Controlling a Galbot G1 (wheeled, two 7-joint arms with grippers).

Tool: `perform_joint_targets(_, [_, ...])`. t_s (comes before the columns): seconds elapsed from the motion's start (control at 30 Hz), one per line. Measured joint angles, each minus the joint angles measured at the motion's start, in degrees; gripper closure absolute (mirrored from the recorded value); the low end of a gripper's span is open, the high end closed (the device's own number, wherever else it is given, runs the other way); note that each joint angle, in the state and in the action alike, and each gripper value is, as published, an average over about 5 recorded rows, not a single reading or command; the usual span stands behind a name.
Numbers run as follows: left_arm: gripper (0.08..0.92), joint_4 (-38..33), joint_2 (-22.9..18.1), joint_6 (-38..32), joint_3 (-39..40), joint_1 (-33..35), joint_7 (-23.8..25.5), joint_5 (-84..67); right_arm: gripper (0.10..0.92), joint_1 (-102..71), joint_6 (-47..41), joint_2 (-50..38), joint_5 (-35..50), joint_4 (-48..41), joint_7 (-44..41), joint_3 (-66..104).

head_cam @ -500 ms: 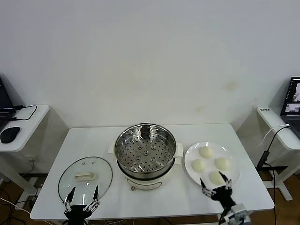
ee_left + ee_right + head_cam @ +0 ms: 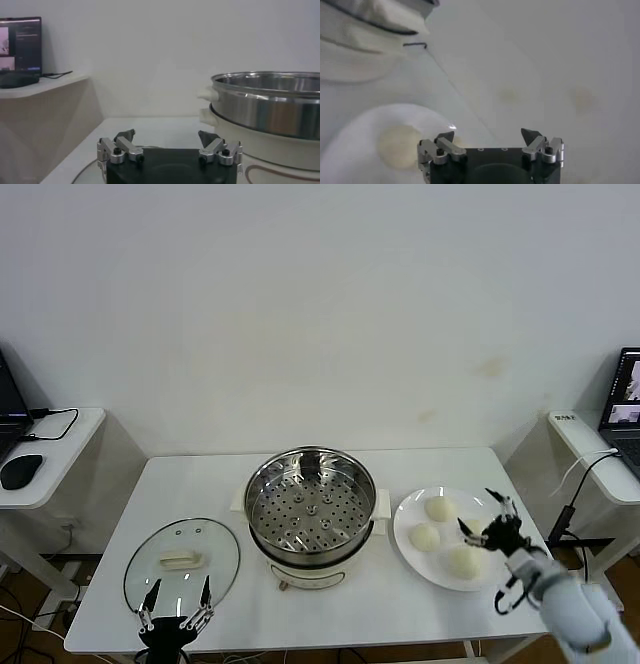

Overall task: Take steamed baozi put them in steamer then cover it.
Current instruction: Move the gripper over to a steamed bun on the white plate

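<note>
Next, I grip the sides of the baozi [image 2: 439,508] nearest the wall with my right gripper, at the white plate's far edge.
The steamer [image 2: 311,504], a shiny perforated basket on a cream pot base, stands mid-table and shows close by in the left wrist view [image 2: 270,102]. Right of it, several cream baozi [image 2: 439,508] lie on a white plate [image 2: 406,524]. My right gripper [image 2: 475,508] hovers open above the plate's right side and partly hides one bun. Its wrist view shows a baozi [image 2: 397,145] on the plate [image 2: 350,150], off to one side of the open right gripper [image 2: 490,134]. The glass cover [image 2: 182,562] lies flat at front left. My left gripper [image 2: 179,584] waits open at its near edge, also in its own view [image 2: 167,136].
Side desks flank the white table [image 2: 200,484]: the left desk [image 2: 60,444] carries a mouse and a cable, the right desk [image 2: 600,454] a laptop with a hanging cable. The table's front edge runs just beneath the left gripper.
My right gripper has lifted from the plate's front edge and swung back and right, over the plate's right side. The left gripper has barely shifted.
</note>
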Motion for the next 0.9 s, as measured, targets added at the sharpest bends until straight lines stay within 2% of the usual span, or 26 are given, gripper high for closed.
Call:
perform_joint_targets(0.23, [0.177,0.0,-0.4,0.4,-0.1,0.4,-0.8,1.2,0.203,16.2,0.0,-4.7,-0.8,-8.7,-10.5,-14.5])
perform_joint_targets(0.57, [0.177,0.2,-0.6,1.2,-0.4,0.2,-1.3,1.7,0.203,37.5,1.4,-6.2,2.1,-19.4,-23.4,-36.5])
perform_joint_targets(0.9, [0.177,0.5,-0.2,1.4,-1.1,0.1,-1.5,1.7,0.203,50.6,3.9,-3.3,3.8,-28.8,-30.2,-51.2])
